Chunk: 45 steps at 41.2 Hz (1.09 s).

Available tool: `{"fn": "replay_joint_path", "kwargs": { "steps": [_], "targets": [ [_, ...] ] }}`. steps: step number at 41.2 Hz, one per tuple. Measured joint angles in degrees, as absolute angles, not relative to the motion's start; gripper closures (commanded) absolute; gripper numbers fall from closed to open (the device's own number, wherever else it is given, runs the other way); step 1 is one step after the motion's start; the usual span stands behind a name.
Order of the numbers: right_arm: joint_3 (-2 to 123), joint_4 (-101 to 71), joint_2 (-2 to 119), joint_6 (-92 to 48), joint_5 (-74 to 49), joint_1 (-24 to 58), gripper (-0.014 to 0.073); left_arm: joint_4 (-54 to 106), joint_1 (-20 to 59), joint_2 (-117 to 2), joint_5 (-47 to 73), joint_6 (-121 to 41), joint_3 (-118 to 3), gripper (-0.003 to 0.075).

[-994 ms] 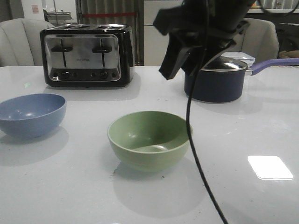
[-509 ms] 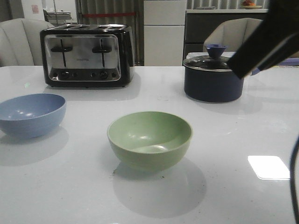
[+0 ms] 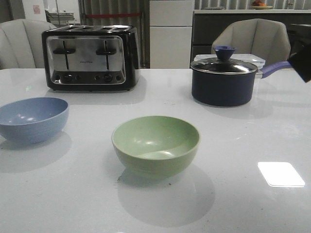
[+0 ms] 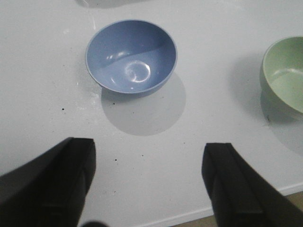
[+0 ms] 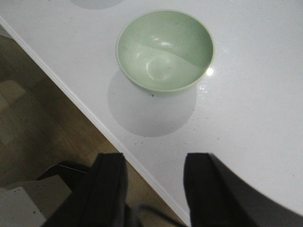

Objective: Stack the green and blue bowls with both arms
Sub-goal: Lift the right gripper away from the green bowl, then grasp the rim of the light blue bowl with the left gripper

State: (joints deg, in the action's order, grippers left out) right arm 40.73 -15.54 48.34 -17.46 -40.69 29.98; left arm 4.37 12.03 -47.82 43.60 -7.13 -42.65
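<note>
The robot's left gripper should next go to the blue bowl's rim point(image 3: 2, 108) point(image 4: 87, 62) and close there, on the side facing away from the green bowl.
The pale green bowl point(image 3: 156, 144) stands upright and empty in the middle of the white table point(image 3: 252, 131). The grey-blue bowl point(image 3: 32, 118) stands upright and empty at the left. My left gripper point(image 4: 148, 161) is open and empty, held above the table's near edge; the blue bowl point(image 4: 131, 56) lies ahead of it and the green bowl point(image 4: 285, 73) off to one side. My right gripper point(image 5: 154, 170) is open and empty over the table's edge, with the green bowl point(image 5: 165, 49) ahead of it. In the front view only a dark bit of the right arm point(image 3: 302, 51) shows at the right edge.
A black and chrome toaster point(image 3: 89, 57) stands at the back left. A dark navy lidded saucepan point(image 3: 224, 81) with a purple handle stands at the back right. Chairs stand behind the table. The floor point(image 5: 42, 123) shows beyond the table's edge.
The right arm, which filled the upper middle of the front view, has swung right and almost out of that view, uncovering the saucepan. The bowls have not moved.
</note>
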Motion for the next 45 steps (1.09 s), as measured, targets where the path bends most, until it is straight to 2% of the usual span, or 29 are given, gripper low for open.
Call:
{"fn": "replay_joint_path", "kwargs": {
  "steps": [25,30,34,45],
  "targets": [
    [40.7,-15.5,48.3,-17.5,-40.7,30.0,0.019,5.1,3.0,-90.8,40.9,-5.7,-65.3,0.0195],
    [40.7,-15.5,48.3,-17.5,-40.7,30.0,0.019,5.1,2.9,-97.8,39.8,-5.7,-69.3,0.0239],
    [40.7,-15.5,48.3,-17.5,-40.7,30.0,0.019,5.1,2.9,-102.9,39.4,-5.7,-72.2,0.0306],
    [40.7,-15.5,48.3,-17.5,-40.7,30.0,0.019,4.4,2.9,-109.8,38.8,-5.7,-76.4,0.0403]
  ]
}}
